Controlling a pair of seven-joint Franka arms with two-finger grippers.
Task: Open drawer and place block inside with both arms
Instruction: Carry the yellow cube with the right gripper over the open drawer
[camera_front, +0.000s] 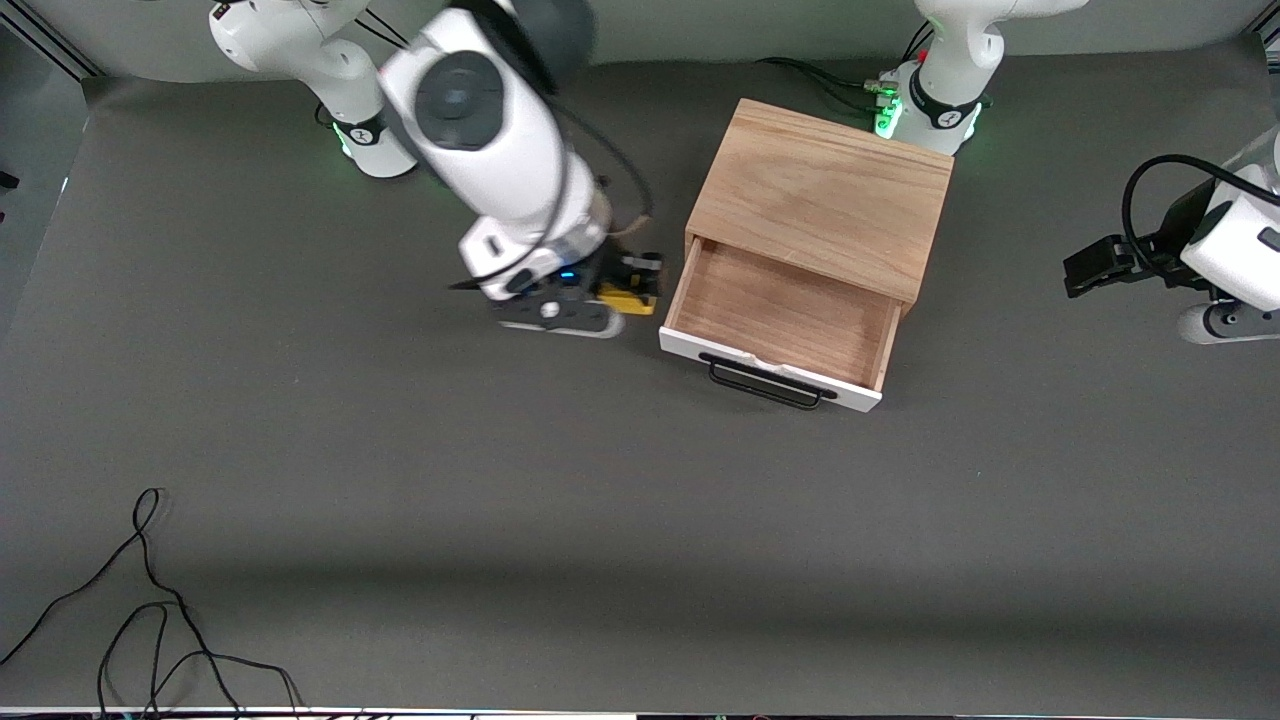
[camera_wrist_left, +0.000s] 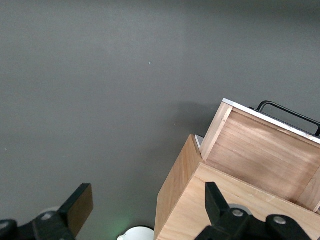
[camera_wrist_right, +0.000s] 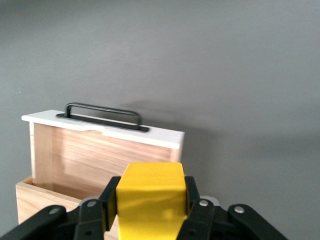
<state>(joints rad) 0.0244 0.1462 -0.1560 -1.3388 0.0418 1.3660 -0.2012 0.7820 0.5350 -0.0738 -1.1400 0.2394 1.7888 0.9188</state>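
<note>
My right gripper has the yellow block. Next, I set it down near the middle of the open drawer's bare wood bottom (camera_front: 757, 305) (camera_wrist_right: 115, 175).
The light-wood cabinet (camera_front: 825, 195) stands mid-table. Its drawer (camera_front: 785, 310) is pulled open toward the front camera, showing a bare wood interior, white front panel (camera_front: 760, 368) and black bar handle (camera_front: 765, 385). My right gripper (camera_front: 628, 285) is shut on the yellow block (camera_front: 630, 298) and holds it over the table beside the open drawer, toward the right arm's end. In the right wrist view the block (camera_wrist_right: 150, 197) sits between the fingers, with the drawer front (camera_wrist_right: 107, 131) ahead. My left gripper (camera_front: 1092, 268) is open and empty, waiting off the cabinet's left-arm side; its wrist view shows the cabinet (camera_wrist_left: 235, 205).
Loose black cables (camera_front: 150, 600) lie on the table at the right arm's end, near the front camera. The green-lit arm bases (camera_front: 935, 110) stand along the table's robot edge. The grey mat (camera_front: 640, 520) spreads in front of the drawer.
</note>
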